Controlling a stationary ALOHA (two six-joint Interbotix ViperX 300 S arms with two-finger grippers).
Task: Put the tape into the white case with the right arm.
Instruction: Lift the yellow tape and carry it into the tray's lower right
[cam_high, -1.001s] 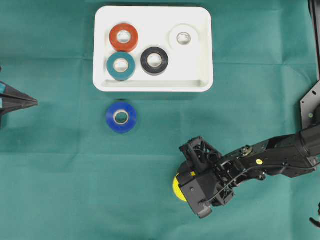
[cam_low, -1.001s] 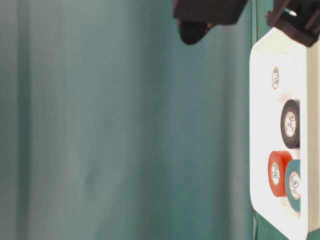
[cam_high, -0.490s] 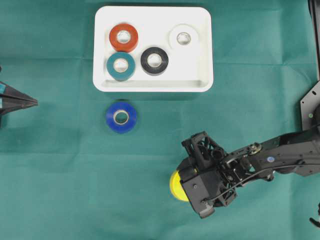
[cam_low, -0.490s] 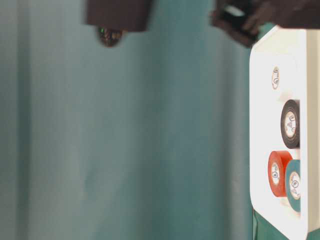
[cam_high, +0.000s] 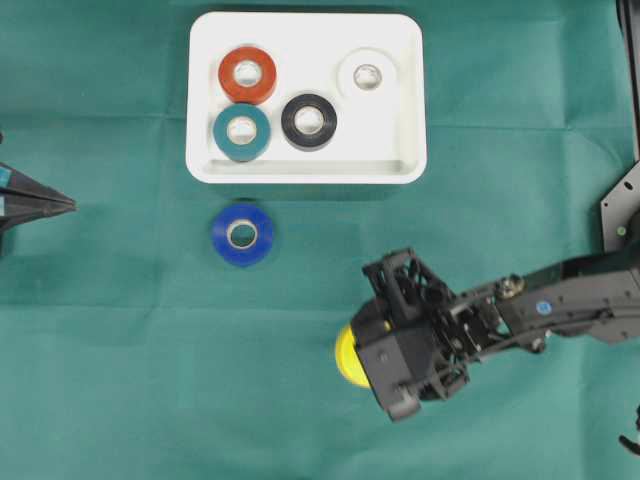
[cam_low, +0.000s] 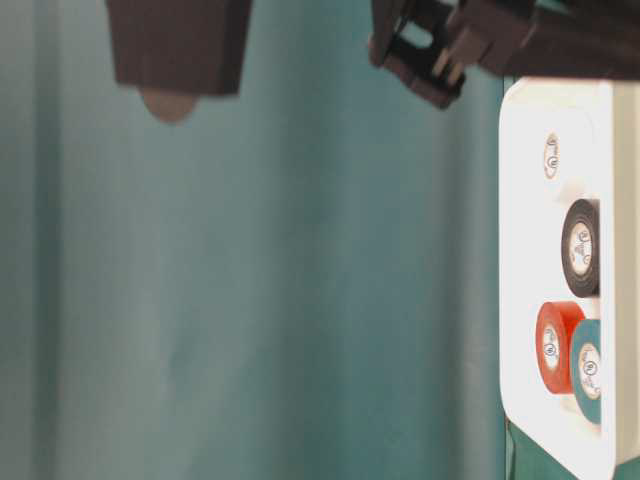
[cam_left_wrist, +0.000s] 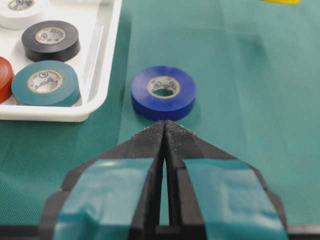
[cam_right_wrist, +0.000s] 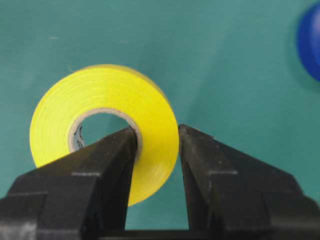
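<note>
The robot's right gripper needs to release the yellow tape in the white case (cam_high: 362, 139), next to the black tape and below the white tape.
A yellow tape (cam_right_wrist: 107, 95) roll is pinched by my right gripper (cam_right_wrist: 157, 131), one finger through its core and the other outside on its wall. From overhead the yellow tape (cam_high: 347, 357) peeks out left of the black right arm's gripper (cam_high: 362, 352), below and right of the white case (cam_high: 305, 172). A blue tape (cam_high: 242, 235) lies flat on the green cloth just in front of the case. My left gripper (cam_left_wrist: 165, 124) is shut and empty, pointing at the blue tape (cam_left_wrist: 163, 92) from a short distance.
Inside the white case (cam_left_wrist: 105, 60) lie a red tape (cam_high: 247, 74), a teal tape (cam_high: 241, 131), a black tape (cam_high: 309, 121) and a white tape (cam_high: 366, 74). The left gripper (cam_high: 68, 204) stays at the far left edge. A black bracket (cam_high: 622, 215) stands at the right edge.
My right gripper, still shut on the yellow tape, has shifted a little left and toward the case. The left gripper and the other rolls have not moved.
</note>
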